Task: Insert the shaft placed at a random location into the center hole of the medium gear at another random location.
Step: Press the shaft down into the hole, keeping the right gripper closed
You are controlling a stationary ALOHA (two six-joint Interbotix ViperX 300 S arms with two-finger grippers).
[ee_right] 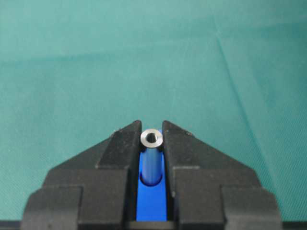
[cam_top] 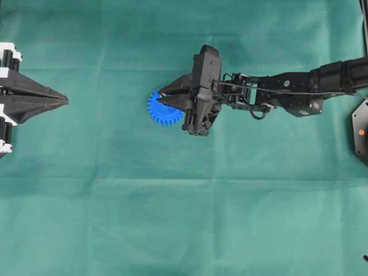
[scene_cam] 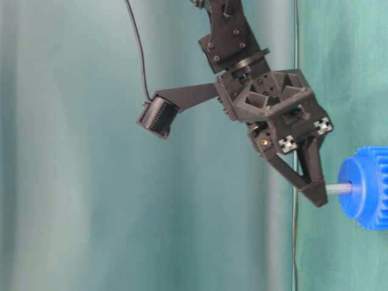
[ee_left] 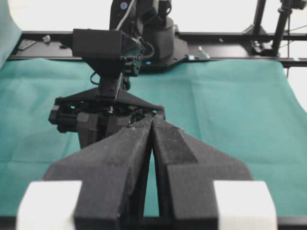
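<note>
The silver shaft will be deep in the blue medium gear's center hole (cam_top: 165,104) (ee_right: 151,179) when my right gripper lets go of it.
The blue medium gear (cam_top: 158,112) lies flat on the green cloth, partly under my right gripper (cam_top: 160,96). In the right wrist view the silver shaft (ee_right: 151,140) stands upright between the fingers (ee_right: 120,148), its lower end in the center hole of the gear (ee_right: 151,203). The table-level view shows the shaft (scene_cam: 339,189) running from the fingertip (scene_cam: 315,195) into the gear's hub (scene_cam: 364,188). My right gripper (ee_right: 151,130) is shut on the shaft. My left gripper (cam_top: 64,100) is shut and empty at the far left, and its tips (ee_left: 152,122) meet.
The green cloth (cam_top: 184,218) covers the table. The right arm (cam_top: 287,92) reaches in from the right edge. A black frame and arm base (ee_left: 158,38) stand at the far end in the left wrist view.
</note>
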